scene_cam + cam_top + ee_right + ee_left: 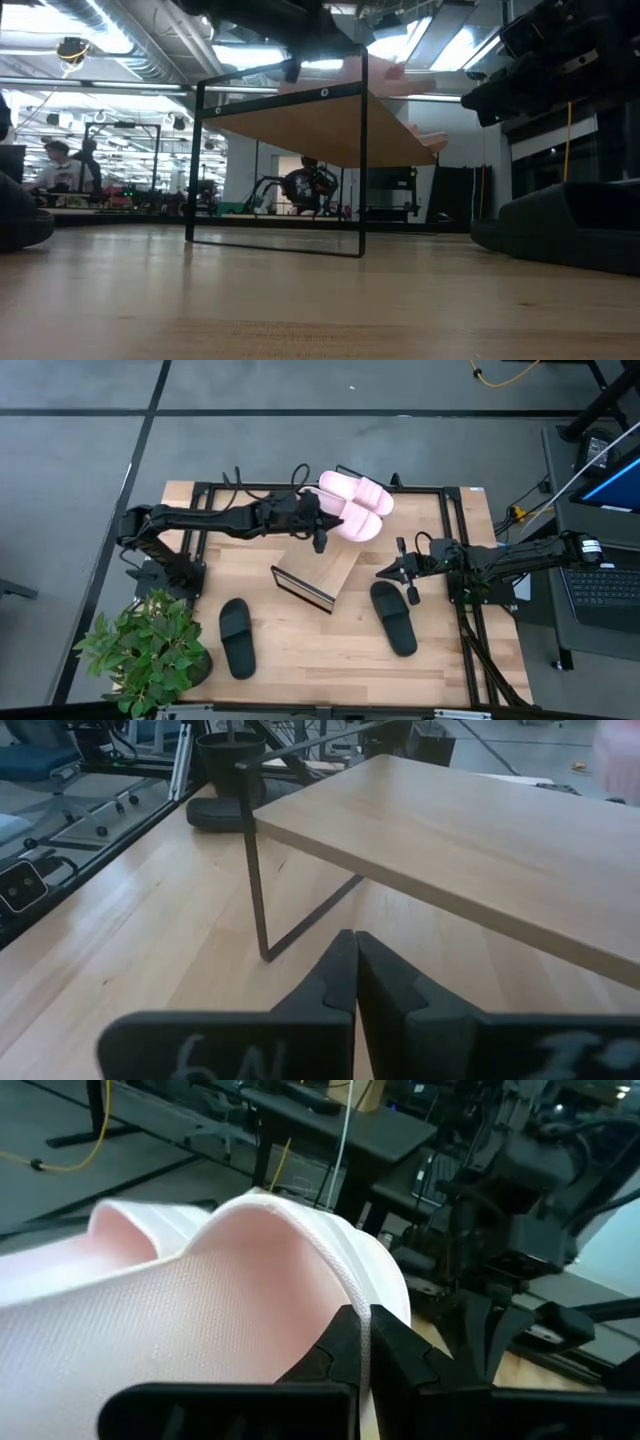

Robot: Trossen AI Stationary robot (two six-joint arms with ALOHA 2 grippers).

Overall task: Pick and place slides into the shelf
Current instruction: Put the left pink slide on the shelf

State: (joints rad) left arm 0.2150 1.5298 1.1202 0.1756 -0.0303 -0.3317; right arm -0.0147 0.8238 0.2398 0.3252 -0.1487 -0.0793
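Observation:
My left gripper will let go of the nearer pink slide on the shelf's far end [360, 519], next to the other pink slide.
Two pale pink slides [358, 492] [350, 524] are side by side at the far end of the level light-wood shelf [318, 568]. My left gripper [321, 538] reaches in from the left and is shut on the nearer pink slide [250, 1280]. One black slide [237, 637] lies sole down on the table left of the shelf. The other black slide [393, 617] lies to the shelf's right. My right gripper [386, 572] hovers shut between that slide and the shelf [470, 830], touching nothing. My left gripper [365, 1342] pinches the rim of the nearer pink slide's wide strap [345, 1285] between its two fingers, with the thin rim running into the gap between them. The nearer pink slide is lifted clear of the shelf.
A potted plant [150, 650] stands at the table's near left corner. Black frame rails run along the table's far edge [300, 487] and right side [470, 630]. Bare wood lies between the two black slides. A laptop [610, 585] sits off the table to the right.

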